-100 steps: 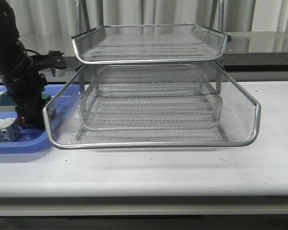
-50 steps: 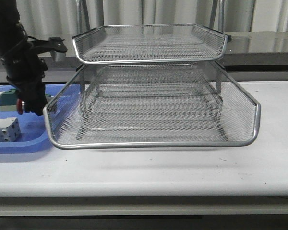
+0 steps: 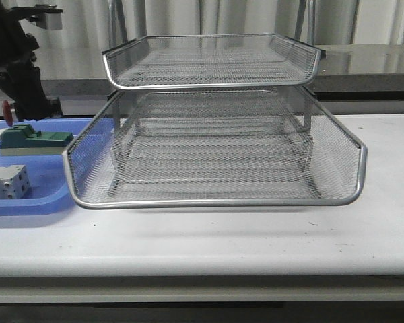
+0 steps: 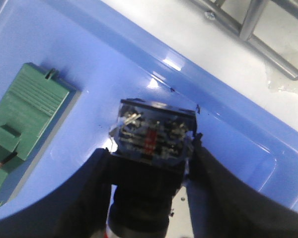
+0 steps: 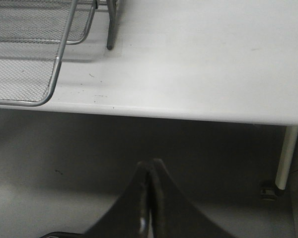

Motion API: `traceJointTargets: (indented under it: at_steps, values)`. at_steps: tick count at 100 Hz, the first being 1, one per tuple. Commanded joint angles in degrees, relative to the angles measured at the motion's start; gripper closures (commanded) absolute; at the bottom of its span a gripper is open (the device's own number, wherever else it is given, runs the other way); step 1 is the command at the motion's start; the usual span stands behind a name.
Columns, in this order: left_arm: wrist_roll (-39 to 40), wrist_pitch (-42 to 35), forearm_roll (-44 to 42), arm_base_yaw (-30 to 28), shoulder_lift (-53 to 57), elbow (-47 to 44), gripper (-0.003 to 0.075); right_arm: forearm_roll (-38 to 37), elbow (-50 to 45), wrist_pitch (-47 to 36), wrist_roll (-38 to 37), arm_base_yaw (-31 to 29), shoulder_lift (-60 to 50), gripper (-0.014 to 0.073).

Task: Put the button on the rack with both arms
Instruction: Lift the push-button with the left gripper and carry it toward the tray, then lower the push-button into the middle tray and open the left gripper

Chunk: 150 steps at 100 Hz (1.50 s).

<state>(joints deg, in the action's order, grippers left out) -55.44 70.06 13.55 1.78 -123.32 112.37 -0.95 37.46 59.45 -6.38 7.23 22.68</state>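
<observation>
I need to release the button with my left gripper on the middle of the rack's lower mesh level (image 3: pixel 223 151), under the upper level.
My left gripper (image 3: pixel 25 106) is shut on the button and holds it up above the blue tray, left of the rack. In the front view only the button's red head (image 3: pixel 7 112) shows beside the black fingers. In the left wrist view the button (image 4: pixel 151 148) sits between my two fingers, its clear-blue rear block pointing away and its black body toward the camera. The silver wire-mesh rack (image 3: pixel 215 145) stands mid-table with its lower tier pulled forward. My right gripper (image 5: pixel 150 168) is shut and empty, above table height, out past the table's front edge, and does not show in the front view.
A flat blue tray (image 3: pixel 27 202) at the left holds a green-and-beige block (image 3: pixel 27 140) and a white terminal block (image 3: pixel 7 182). The green block also shows in the left wrist view (image 4: pixel 27 119). The rack's corner (image 5: pixel 39 64) and a table leg (image 5: pixel 287 156) show in the right wrist view.
My left gripper has risen from the blue tray, up and a little left, carrying the button. The green block it was covering now shows in full. The rack has not moved.
</observation>
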Motion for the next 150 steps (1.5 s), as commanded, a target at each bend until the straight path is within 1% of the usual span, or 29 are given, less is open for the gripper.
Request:
traceJointTargets:
  at_steps: [1,28,41,61,76,90,98,106,128,150]
  values:
    - [0.7,3.2,2.6,-0.2,5.5,1.9,0.0643,-0.2,2.0,-3.1,0.2,-0.2,0.4,0.0664]
    - [3.4,3.2,2.8,-0.1,11.6,1.8,0.0643,-0.2,2.0,-3.1,0.2,-0.2,0.4,0.0664]
    - [3.4,3.2,2.8,0.5,15.4,0.4,0.0643,-0.2,2.0,-3.1,0.2,-0.2,0.4,0.0664]
    - [3.5,3.2,2.8,1.9,23.3,-6.5,0.0643,-0.2,2.0,-3.1,0.2,-0.2,0.4,0.0664]
    - [3.5,3.2,2.8,4.3,29.0,-12.8,0.0643,-0.2,2.0,-3.1,0.2,-0.2,0.4,0.0664]
    - [4.8,3.2,2.8,8.5,32.9,-17.4,0.0643,-0.2,2.0,-3.1,0.2,-0.2,0.4,0.0664]
    - [5.2,3.2,2.9,11.9,33.8,-19.0,0.0643,-0.2,2.0,-3.1,0.2,-0.2,0.4,0.0664]
    - [6.5,3.2,2.9,15.4,33.8,-19.2,0.0643,-0.2,2.0,-3.1,0.2,-0.2,0.4,0.0664]
    - [6.5,2.6,2.9,26.2,32.0,-19.3,0.0644,-0.2,2.0,-3.1,0.2,-0.2,0.4,0.0664]
    - [6.2,-3.7,2.9,32.8,26.6,-19.3,0.0690,-0.2,2.0,-3.1,0.2,-0.2,0.4,0.0664]
